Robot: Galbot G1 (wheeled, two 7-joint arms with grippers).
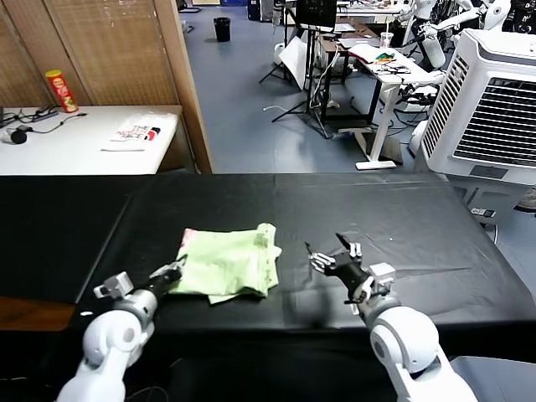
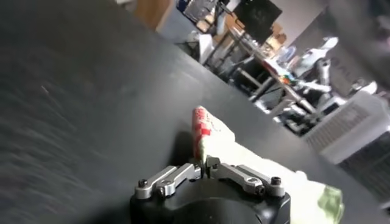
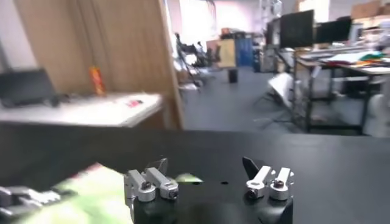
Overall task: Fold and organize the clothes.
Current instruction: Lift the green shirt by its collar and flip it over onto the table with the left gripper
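Note:
Next, I release the pink-and-white print edge on top of the folded light-green shirt (image 1: 225,255) from my left gripper.
The pale light-green shirt (image 1: 230,264) lies folded into a rough square on the black table (image 1: 419,226), with a pink-and-white print patch at its far left corner (image 2: 203,126). My left gripper (image 1: 174,271) is at the shirt's near left edge, shut on the fabric there; the left wrist view shows the two fingertips pinched together on the cloth edge (image 2: 203,164). My right gripper (image 1: 332,253) hovers open to the right of the shirt, apart from it, nothing between its fingers (image 3: 207,173). The shirt's edge shows as a green blur (image 3: 91,189) in the right wrist view.
A white side table (image 1: 84,138) at the back left carries a red can (image 1: 61,90) and a white printed cloth (image 1: 134,132). A wooden partition (image 1: 180,75) stands behind the black table. A white cooler unit (image 1: 494,109) stands at the right.

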